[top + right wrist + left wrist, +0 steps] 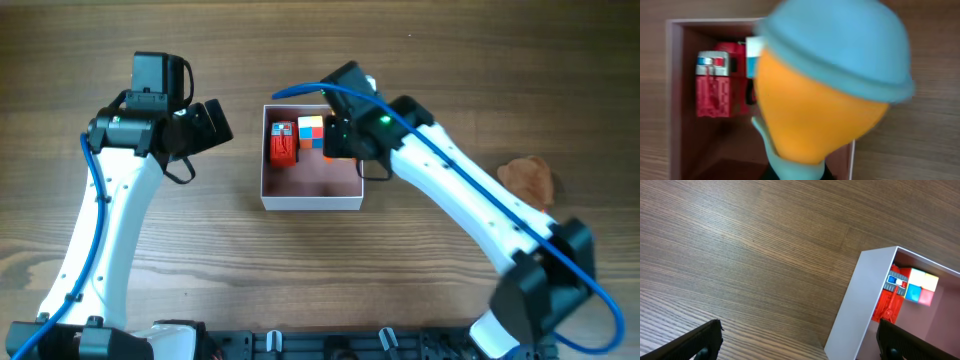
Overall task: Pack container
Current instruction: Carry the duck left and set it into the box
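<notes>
Next, my right gripper lets go of the toy figure in the box (346, 155) (812, 110) next to the many-coloured cube, away from the red fire truck.
The container (312, 202) is a square white box with a dusty-pink inside, at the table's middle. A red fire truck (283, 143) and a many-coloured cube (311, 132) lie along its far wall. My right gripper (340, 140) hovers over the box's far right part. It is shut on a toy figure (825, 95) with an orange head, light-blue cap and teal body, which hides its fingers (800, 172). My left gripper (215, 125) is open and empty, just left of the box. Its fingers (800, 347) hang above the table.
A flat brown object (527, 178) lies on the wood table at the right. The truck (890, 297) and cube (920, 285) also show in the left wrist view. In the right wrist view the truck (715, 82) lies behind the toy.
</notes>
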Robot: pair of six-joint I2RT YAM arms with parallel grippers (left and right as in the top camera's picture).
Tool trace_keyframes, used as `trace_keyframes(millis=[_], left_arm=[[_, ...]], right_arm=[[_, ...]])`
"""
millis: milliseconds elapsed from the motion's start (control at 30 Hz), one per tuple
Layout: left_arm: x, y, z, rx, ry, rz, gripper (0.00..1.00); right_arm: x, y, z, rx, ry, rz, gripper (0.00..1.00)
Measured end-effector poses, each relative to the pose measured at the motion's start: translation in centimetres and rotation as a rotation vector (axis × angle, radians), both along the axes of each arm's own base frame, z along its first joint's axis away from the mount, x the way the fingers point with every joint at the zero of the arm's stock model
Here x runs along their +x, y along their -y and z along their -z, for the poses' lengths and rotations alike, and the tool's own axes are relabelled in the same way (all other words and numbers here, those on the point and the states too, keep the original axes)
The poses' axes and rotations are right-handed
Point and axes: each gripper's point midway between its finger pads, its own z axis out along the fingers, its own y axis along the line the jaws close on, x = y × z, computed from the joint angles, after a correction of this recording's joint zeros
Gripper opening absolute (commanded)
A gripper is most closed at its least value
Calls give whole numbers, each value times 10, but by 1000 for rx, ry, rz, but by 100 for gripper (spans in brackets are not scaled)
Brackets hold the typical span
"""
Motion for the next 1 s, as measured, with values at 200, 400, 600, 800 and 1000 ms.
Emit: trace_keyframes(millis=[200, 400, 600, 800, 1000], left_arm=[[0, 0, 0, 0, 0, 0, 100], [0, 0, 0, 0, 0, 0, 100], [0, 0, 0, 0, 0, 0, 100], [0, 0, 0, -1, 0, 0, 100], [0, 0, 0, -1, 0, 0, 100]], right_arm=[[6, -4, 44, -48, -65, -3, 4], [16, 2, 64, -64, -84, 14, 6], [27, 14, 70, -78, -81, 10, 8], [27, 14, 70, -91, -77, -23, 9], [27, 15, 70, -99, -75, -45, 53]])
